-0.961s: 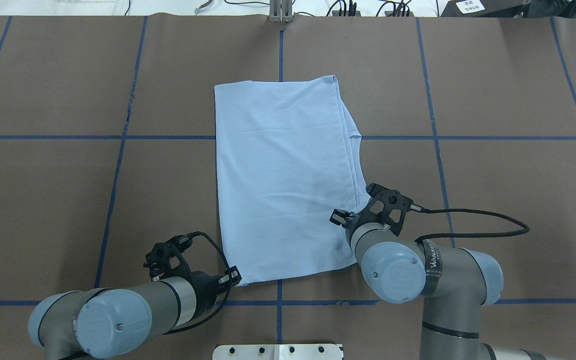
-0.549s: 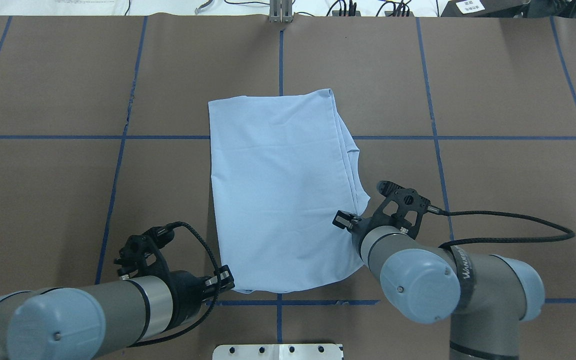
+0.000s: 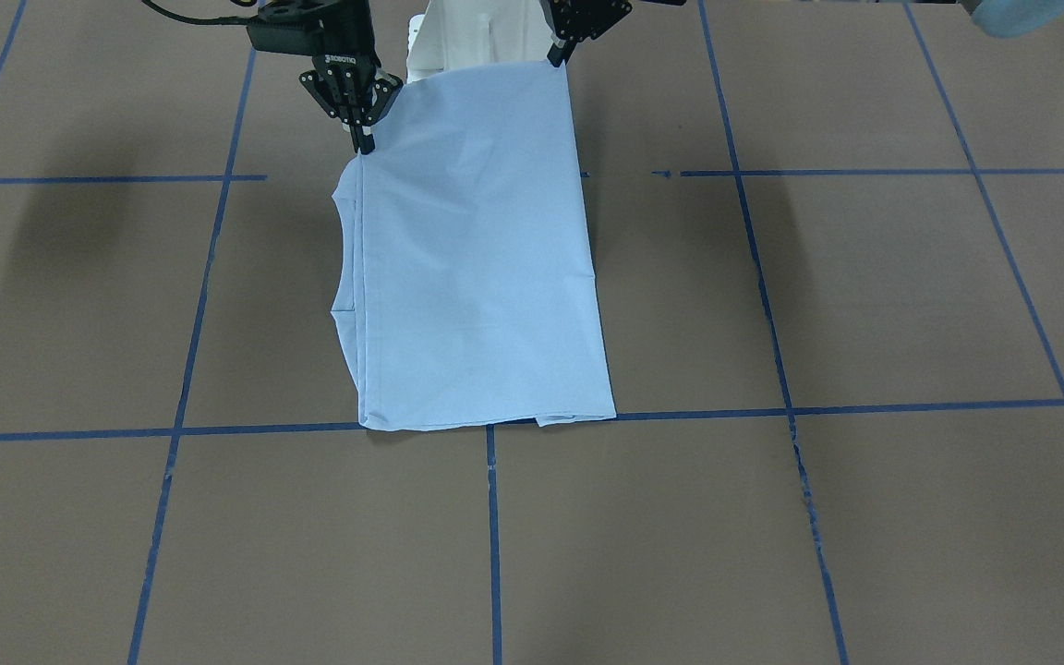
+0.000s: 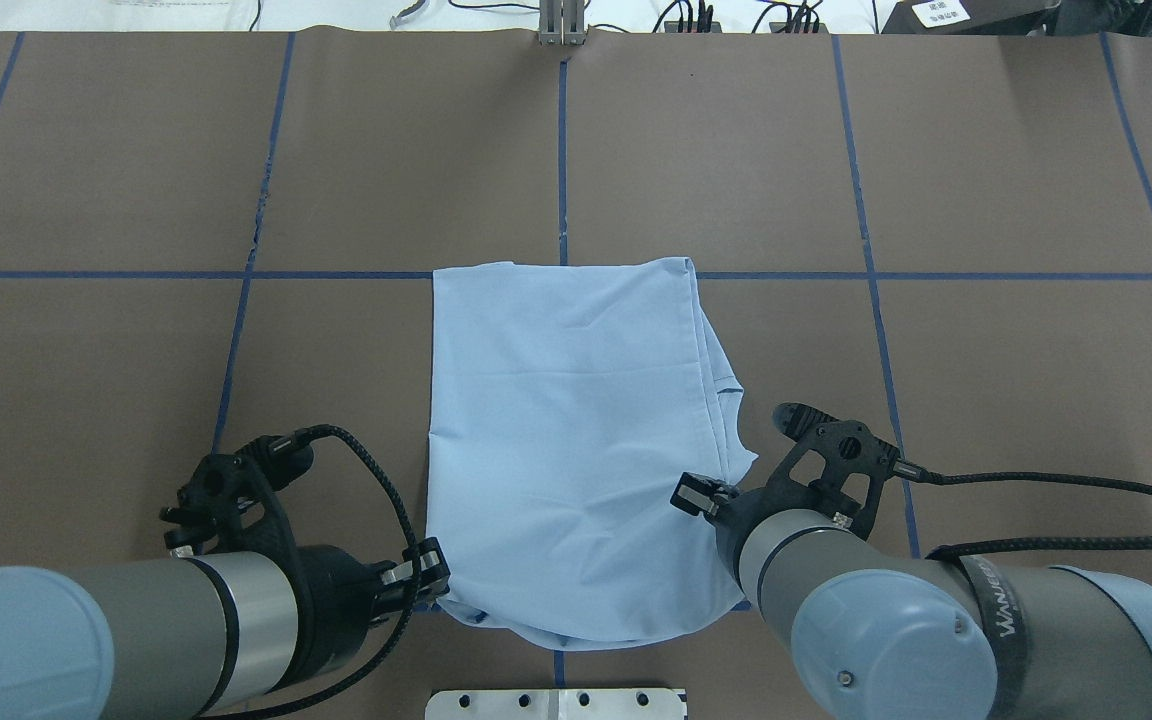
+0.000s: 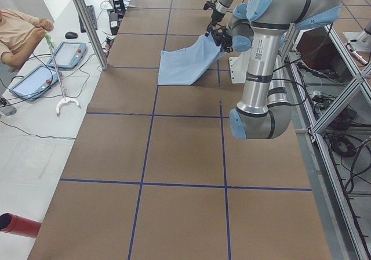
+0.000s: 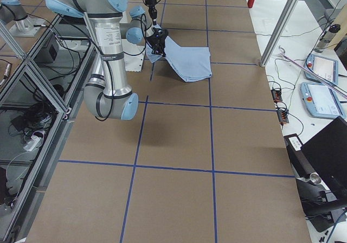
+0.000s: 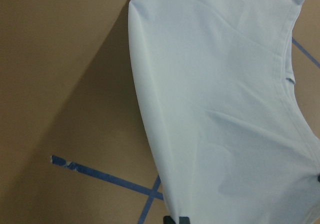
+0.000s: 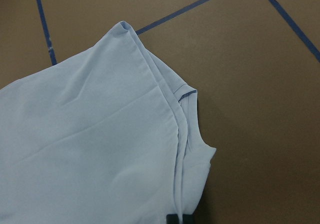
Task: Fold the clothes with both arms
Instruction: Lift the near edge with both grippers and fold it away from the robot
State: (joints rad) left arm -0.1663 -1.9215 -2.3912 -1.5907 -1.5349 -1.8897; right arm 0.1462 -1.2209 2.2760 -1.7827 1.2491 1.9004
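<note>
Next, I let go of the light blue T-shirt's near corner with my left gripper at its far corner (image 3: 622, 417) opposite the sleeve layers.
The light blue T-shirt (image 4: 566, 420) is folded lengthways, with sleeve layers along its right side. Its far end lies on the brown table; its near edge hangs lifted toward the robot's base. In the front-facing view my right gripper (image 3: 363, 143) is shut on the shirt's (image 3: 477, 277) near right corner. My left gripper (image 3: 554, 57) is shut on the near left corner. In the overhead view both wrists cover the fingertips. The chest print, collar and label are hidden. The wrist views show the cloth (image 7: 225, 109) (image 8: 100, 149) stretching away from the fingers.
Blue tape lines (image 4: 562, 150) grid the brown table cover. The white pedestal base (image 4: 556, 703) sits at the near edge between the arms. A metal post (image 4: 562, 25) stands at the far edge. A person and tablets (image 5: 40, 68) are beyond the table's far edge.
Both grippers have risen and pulled the shirt with them. Its far edge has slid nearer by about a third of a grid square. The near edge hangs looser.
</note>
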